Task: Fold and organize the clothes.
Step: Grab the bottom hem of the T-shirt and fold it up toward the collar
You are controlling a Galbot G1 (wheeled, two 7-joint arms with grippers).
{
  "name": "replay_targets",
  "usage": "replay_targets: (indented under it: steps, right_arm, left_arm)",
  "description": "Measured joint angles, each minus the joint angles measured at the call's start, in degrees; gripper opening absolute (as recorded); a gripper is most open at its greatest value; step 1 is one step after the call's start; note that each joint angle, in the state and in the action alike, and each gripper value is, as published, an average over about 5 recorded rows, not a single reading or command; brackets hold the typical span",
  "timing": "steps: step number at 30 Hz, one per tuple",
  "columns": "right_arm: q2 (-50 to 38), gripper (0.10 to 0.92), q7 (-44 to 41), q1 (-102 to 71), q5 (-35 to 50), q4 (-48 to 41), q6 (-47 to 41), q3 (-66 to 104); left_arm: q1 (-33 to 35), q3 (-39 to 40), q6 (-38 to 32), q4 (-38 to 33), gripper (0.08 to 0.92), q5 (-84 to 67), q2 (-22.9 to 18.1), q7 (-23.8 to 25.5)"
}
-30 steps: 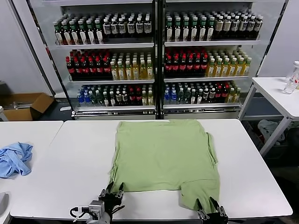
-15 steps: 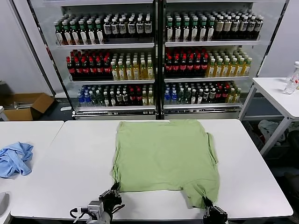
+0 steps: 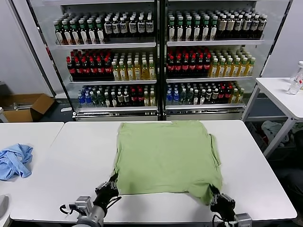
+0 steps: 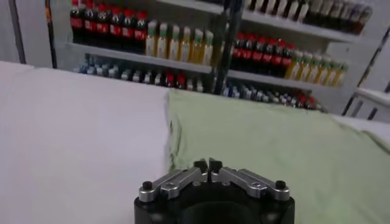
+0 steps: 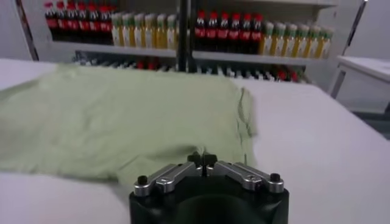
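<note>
I see my left gripper shut and empty at the T-shirt's side edge, so I need to pull it back, open it and take the near hem corner (image 3: pixel 120 192) before folding the hem.
The light green T-shirt (image 3: pixel 165 156) lies spread flat on the white table (image 3: pixel 80 156); its checkered print does not show. My left gripper (image 3: pixel 111 185) is shut at the shirt's near left hem corner, and my right gripper (image 3: pixel 214 194) is shut on the near right hem corner. In the left wrist view the jaws (image 4: pixel 208 164) are closed at the edge of the green cloth (image 4: pixel 274 134). In the right wrist view the jaws (image 5: pixel 202 159) pinch a bit of the cloth (image 5: pixel 122 115).
A crumpled light blue garment (image 3: pixel 14 161) lies on the neighbouring table at the left. A drinks cooler (image 3: pixel 156 56) full of bottles stands behind the table. Another white table (image 3: pixel 284 94) stands at the right, and a cardboard box (image 3: pixel 28 106) sits on the floor at the left.
Both grippers went from open to shut at the shirt's near hem and moved up. The near right flap of the shirt has drawn up and in.
</note>
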Motion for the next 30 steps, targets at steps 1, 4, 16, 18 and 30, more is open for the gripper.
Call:
replay_targets:
  steps: [1,4,16,18,30]
  right_arm:
    - [-0.2,0.115,0.0,0.8,0.1,-0.4,0.1,-0.2]
    - [-0.9,0.115,0.0,2.9,0.5,-1.4,0.3,-0.8]
    - [-2.0,0.115,-0.3,5.5,1.0,-2.2,1.2,-2.0]
    - [-2.3,0.115,-0.3,5.7,1.1,-2.2,1.3,-2.2]
    - [-3.3,0.115,-0.3,6.0,1.7,-1.5,1.7,-2.5]
  left_arm:
    - [-0.5,0.0,-0.2,0.3,0.084,-0.5,0.2,0.1]
    - [-2.1,0.0,-0.4,1.3,0.084,-1.4,0.5,0.0]
    - [0.3,0.1,3.3,-0.9,0.309,4.4,-0.7,-1.4]
    - [1.8,0.4,4.2,-1.6,0.369,6.4,-1.1,-1.6]
    - [6.9,1.4,7.0,-2.1,0.676,16.4,-3.0,-2.0]
